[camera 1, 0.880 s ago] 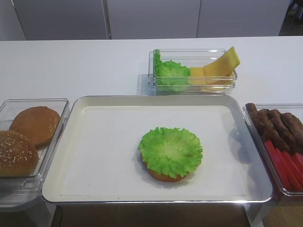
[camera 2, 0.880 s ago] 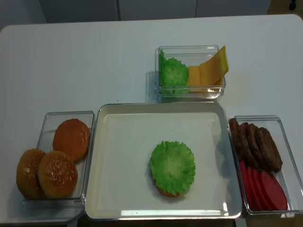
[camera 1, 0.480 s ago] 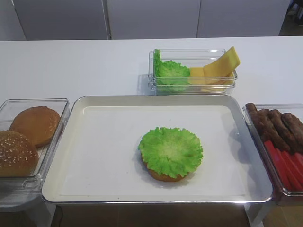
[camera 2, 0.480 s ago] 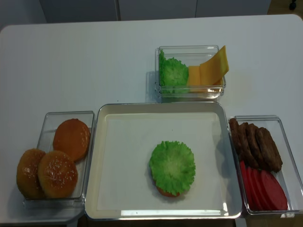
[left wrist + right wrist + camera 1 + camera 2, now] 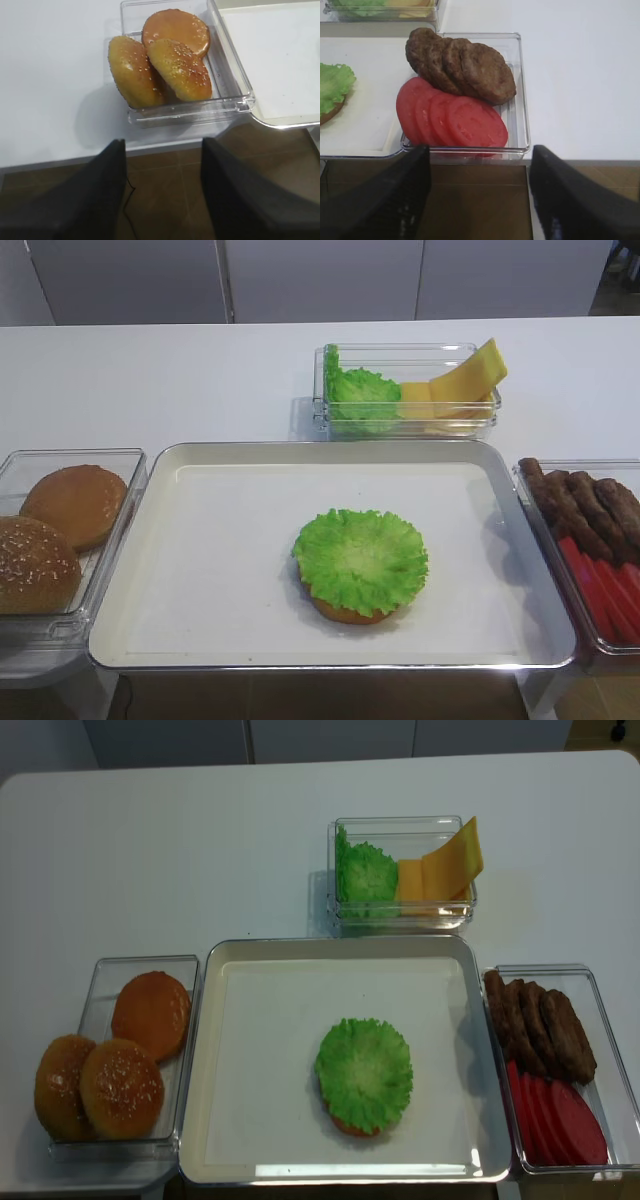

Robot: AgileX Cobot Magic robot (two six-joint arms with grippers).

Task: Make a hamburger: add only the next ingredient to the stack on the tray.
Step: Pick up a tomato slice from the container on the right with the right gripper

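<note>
The upper edge of the tomato slice (image 5: 515,1102) (image 5: 407,112) that lies closest to the white tray in the clear box should be gripped next by my right gripper.
The stack (image 5: 360,564) (image 5: 363,1075), a bun base under a ruffled green lettuce leaf, sits in the middle of the white tray (image 5: 220,570) (image 5: 260,1050). Several red tomato slices (image 5: 452,119) (image 5: 555,1118) (image 5: 600,590) overlap in the near half of a clear box right of the tray. My right gripper (image 5: 477,195) hangs open and empty beyond the table's front edge, just short of that box. My left gripper (image 5: 162,190) is open and empty too, off the front edge before the bun box. Neither gripper shows in the exterior views.
Brown meat patties (image 5: 462,65) (image 5: 540,1025) fill the far half of the tomato box. A clear box at the left holds buns (image 5: 165,60) (image 5: 120,1065), some sesame-seeded. Behind the tray a clear box holds lettuce (image 5: 366,872) and yellow cheese slices (image 5: 445,865).
</note>
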